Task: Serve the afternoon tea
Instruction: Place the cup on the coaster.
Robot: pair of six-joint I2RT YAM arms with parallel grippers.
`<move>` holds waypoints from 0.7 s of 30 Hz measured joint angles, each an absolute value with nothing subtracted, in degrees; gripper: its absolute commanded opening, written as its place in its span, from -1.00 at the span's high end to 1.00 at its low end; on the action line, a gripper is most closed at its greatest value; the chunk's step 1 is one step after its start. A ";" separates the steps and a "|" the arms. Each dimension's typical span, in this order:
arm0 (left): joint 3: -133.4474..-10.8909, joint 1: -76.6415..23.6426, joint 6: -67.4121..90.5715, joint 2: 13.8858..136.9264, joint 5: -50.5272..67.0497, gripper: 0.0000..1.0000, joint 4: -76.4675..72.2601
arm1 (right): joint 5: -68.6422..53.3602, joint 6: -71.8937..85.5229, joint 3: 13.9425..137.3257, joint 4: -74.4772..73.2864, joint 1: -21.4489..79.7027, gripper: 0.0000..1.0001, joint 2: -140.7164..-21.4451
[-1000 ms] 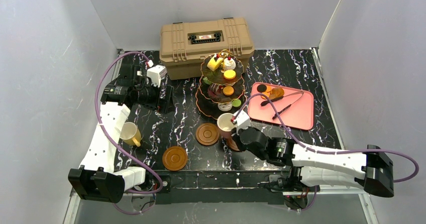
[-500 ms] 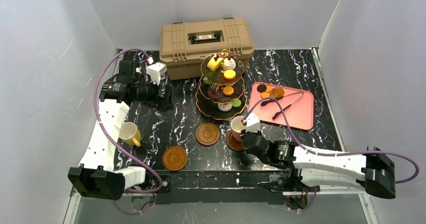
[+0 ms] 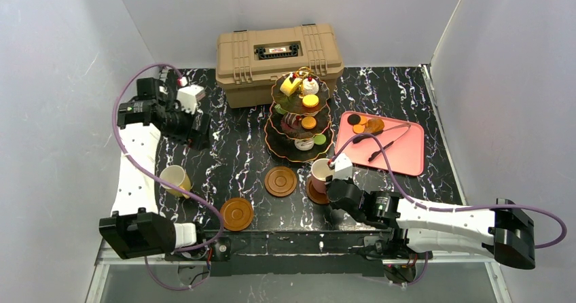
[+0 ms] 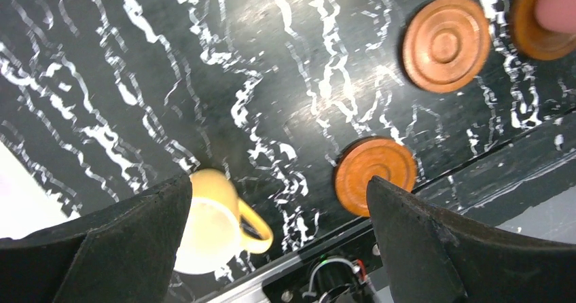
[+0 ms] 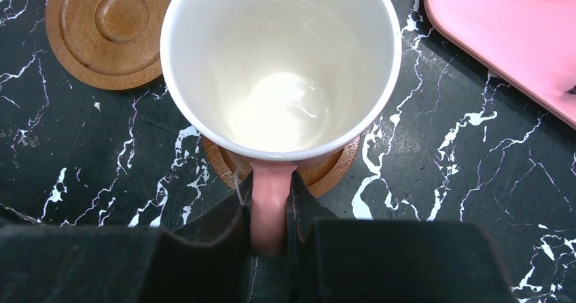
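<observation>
I lower my left gripper to the yellow cup next and close it on the cup's rim [image 3: 162,173] across from the cup's handle.
The three-tier black stand [image 3: 299,123] with pastries stands mid-table. My right gripper [image 3: 333,185] is shut on the handle of the pink cup [image 3: 319,174]. In the right wrist view the cup [image 5: 282,65] sits upright on a brown saucer [image 5: 333,170], with my right gripper [image 5: 270,215] pinching its handle. Two more saucers lie bare, one in the middle [image 3: 280,181] and one near the front [image 3: 236,213]. The yellow cup [image 3: 175,179] stands at the front left. My left gripper [image 3: 197,134] is open and empty, high above it. The left wrist view shows my left gripper [image 4: 278,184], the yellow cup [image 4: 207,221] and the front saucer [image 4: 375,174].
A tan toolbox [image 3: 278,62] stands behind the stand. A pink tray [image 3: 397,147] with dark utensils and small cookies lies at the right. Grey walls close in the left, right and back sides.
My right gripper carried the pink cup to the right and set it down on the right saucer. My left arm swung back and to the left, away from the table's middle.
</observation>
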State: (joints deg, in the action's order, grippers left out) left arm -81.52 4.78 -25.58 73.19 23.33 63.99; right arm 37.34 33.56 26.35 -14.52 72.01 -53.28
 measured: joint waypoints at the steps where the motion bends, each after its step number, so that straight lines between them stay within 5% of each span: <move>1: -81.89 6.66 -27.03 73.69 23.29 -0.99 64.82 | 37.36 33.85 26.35 -14.55 72.01 0.65 -53.25; 7: -82.35 15.22 -34.70 75.53 22.35 -0.99 67.68 | 36.97 34.81 26.35 -15.94 72.05 0.44 -51.96; 12: -82.35 19.16 -38.37 75.81 21.80 -0.99 68.36 | 35.75 35.81 26.35 -16.73 72.69 -0.39 -51.44; 17: -82.35 21.23 -41.04 76.36 21.74 -0.99 68.97 | 35.90 36.21 26.57 -17.76 73.60 -0.94 -52.97; 21: -82.35 22.26 -43.44 76.79 21.58 -0.99 70.08 | 36.80 35.83 28.18 -19.86 73.65 -0.97 -52.62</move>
